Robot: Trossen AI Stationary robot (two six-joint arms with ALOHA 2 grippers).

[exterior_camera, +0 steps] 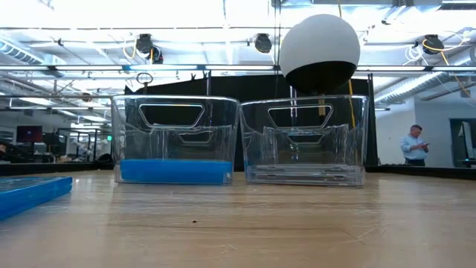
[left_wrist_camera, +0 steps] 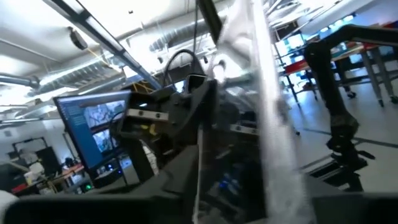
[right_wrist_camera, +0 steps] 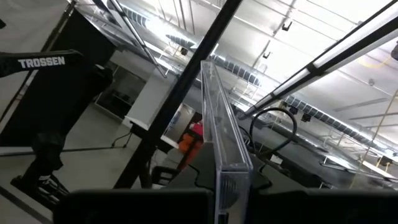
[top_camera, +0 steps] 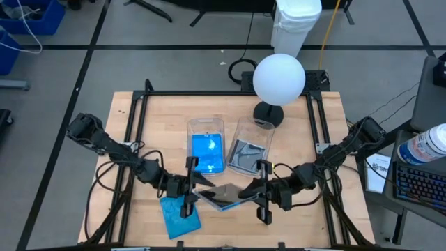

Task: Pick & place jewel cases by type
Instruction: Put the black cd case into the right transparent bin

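Observation:
My right gripper's wrist is rolled upward on the clear jewel case, so my left gripper should hold the case while my right gripper turns and takes hold again of its edge (top_camera: 249, 196).
A clear, dark grey jewel case (top_camera: 224, 195) hangs over the table's near middle, between my two grippers. My right gripper (top_camera: 247, 192) is shut on its right side. My left gripper (top_camera: 195, 189) stands at its left corner, and the left wrist view shows the case (left_wrist_camera: 267, 118) only as a blur close ahead. A blue jewel case (top_camera: 180, 215) lies flat on the table at the near left. The left clear tub (top_camera: 207, 125) holds blue cases (top_camera: 207, 152). The right tub (top_camera: 254, 129) holds clear grey ones (top_camera: 245, 157). My right gripper pinches the clear jewel case between its two fingers at the edge (right_wrist_camera: 227, 163) on the case's right side. The fingers come from the table's right. In the wrist view the case stands on edge between them. It is lifted clear of the table.
A white globe lamp (top_camera: 279, 78) on a dark foot stands behind the right tub. Black frame rails (top_camera: 143, 118) run along the table's left, right and far edges. Bare wood (exterior_camera: 245, 223) lies in front of the tubs. A person (exterior_camera: 413, 145) stands far off in the room.

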